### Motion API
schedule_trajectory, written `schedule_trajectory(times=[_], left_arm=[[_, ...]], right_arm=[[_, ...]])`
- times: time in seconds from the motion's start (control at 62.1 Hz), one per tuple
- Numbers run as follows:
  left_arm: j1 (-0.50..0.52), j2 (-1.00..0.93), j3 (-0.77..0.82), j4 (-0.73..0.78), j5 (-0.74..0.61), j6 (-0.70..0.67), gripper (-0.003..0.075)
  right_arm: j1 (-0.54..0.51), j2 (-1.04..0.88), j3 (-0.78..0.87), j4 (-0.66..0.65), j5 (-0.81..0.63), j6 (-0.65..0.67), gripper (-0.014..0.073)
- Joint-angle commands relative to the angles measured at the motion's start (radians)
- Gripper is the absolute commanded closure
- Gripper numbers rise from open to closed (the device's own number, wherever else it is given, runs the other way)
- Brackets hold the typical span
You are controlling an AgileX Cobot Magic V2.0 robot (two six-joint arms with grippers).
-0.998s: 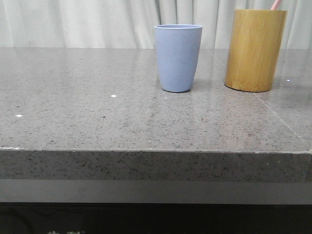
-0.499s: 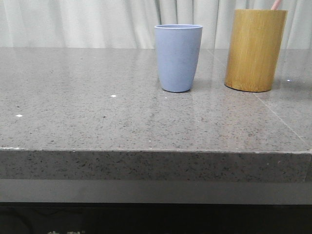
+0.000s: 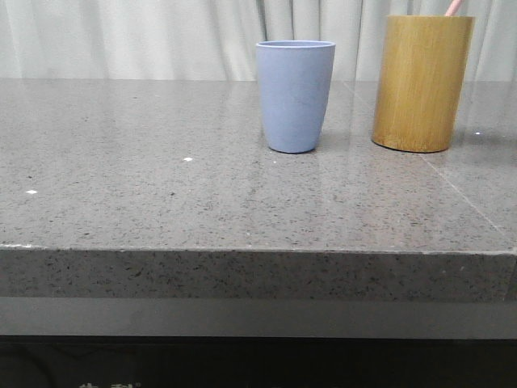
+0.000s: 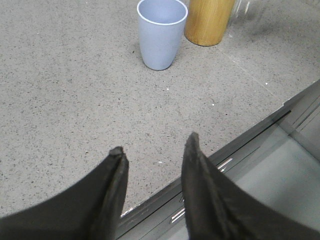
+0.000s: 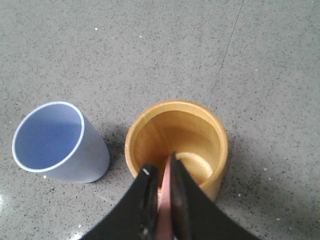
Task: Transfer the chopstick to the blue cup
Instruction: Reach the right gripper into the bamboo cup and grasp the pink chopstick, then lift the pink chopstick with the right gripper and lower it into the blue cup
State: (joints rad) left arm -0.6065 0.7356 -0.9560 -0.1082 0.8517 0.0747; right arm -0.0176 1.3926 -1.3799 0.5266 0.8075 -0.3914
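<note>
I will let go of the chopstick with my right gripper inside the blue cup, so that it leans on the rim (image 5: 78,141) nearest the bamboo holder.
The blue cup (image 3: 296,95) stands upright and empty on the grey stone counter, left of a taller bamboo holder (image 3: 422,82). A pale pink chopstick (image 3: 454,7) pokes out above the holder's rim. In the right wrist view my right gripper (image 5: 163,172) is shut on the chopstick (image 5: 164,202), directly above the holder's mouth (image 5: 176,145), with the blue cup (image 5: 56,142) beside it. My left gripper (image 4: 154,145) hangs open over the counter's front edge with nothing between its fingers, well short of the blue cup (image 4: 160,33) and the bamboo holder (image 4: 208,21).
The speckled grey counter (image 3: 161,186) stretches wide to the left of the cups. Its front edge (image 3: 258,252) drops to a dark ledge. A pale curtain (image 3: 129,36) hangs behind.
The pink tip above the bamboo holder has shifted slightly left and still reaches the top of the picture; the cups have not moved.
</note>
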Motion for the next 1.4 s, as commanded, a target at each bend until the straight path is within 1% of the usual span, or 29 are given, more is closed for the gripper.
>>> schedule_trajectory(times=[0.0,0.177,0.29,0.354,0.725,0.918,1.031,1.127,1.385], left_arm=[[-0.005,-0.003,-0.025,-0.015,-0.075,-0.010,0.0446],[-0.005,-0.003,-0.025,-0.015,-0.075,-0.010,0.0446],[-0.005,-0.003,-0.025,-0.015,-0.075,-0.010,0.0446],[-0.005,-0.003,-0.025,-0.015,-0.075,-0.010,0.0446],[-0.005,-0.003,-0.025,-0.015,-0.075,-0.010,0.0446],[-0.005,-0.003,-0.025,-0.015,-0.075,-0.010,0.0461],[-0.005,-0.003,-0.025,-0.015,-0.075,-0.010,0.0482],[-0.005,-0.003,-0.025,-0.015,-0.075,-0.010,0.0503],[-0.005,-0.003,-0.025,-0.015,-0.075,-0.010,0.0554]], right_arm=[[0.000,-0.027,-0.037,-0.002,-0.032,0.001,0.0648],[0.000,-0.027,-0.054,-0.006,-0.031,0.001,0.0653],[0.000,-0.027,-0.098,-0.038,-0.003,0.001,0.0653],[0.000,-0.027,-0.145,-0.063,0.037,0.001,0.0653],[0.000,-0.029,-0.487,-0.101,0.288,0.001,0.0653],[0.000,-0.032,-0.539,-0.098,0.334,0.002,0.0653],[0.004,-0.030,-0.539,-0.048,0.335,0.002,0.0653],[0.044,-0.021,-0.539,-0.028,0.334,0.001,0.0653],[0.248,0.050,-0.539,-0.062,0.298,0.001,0.0653]])
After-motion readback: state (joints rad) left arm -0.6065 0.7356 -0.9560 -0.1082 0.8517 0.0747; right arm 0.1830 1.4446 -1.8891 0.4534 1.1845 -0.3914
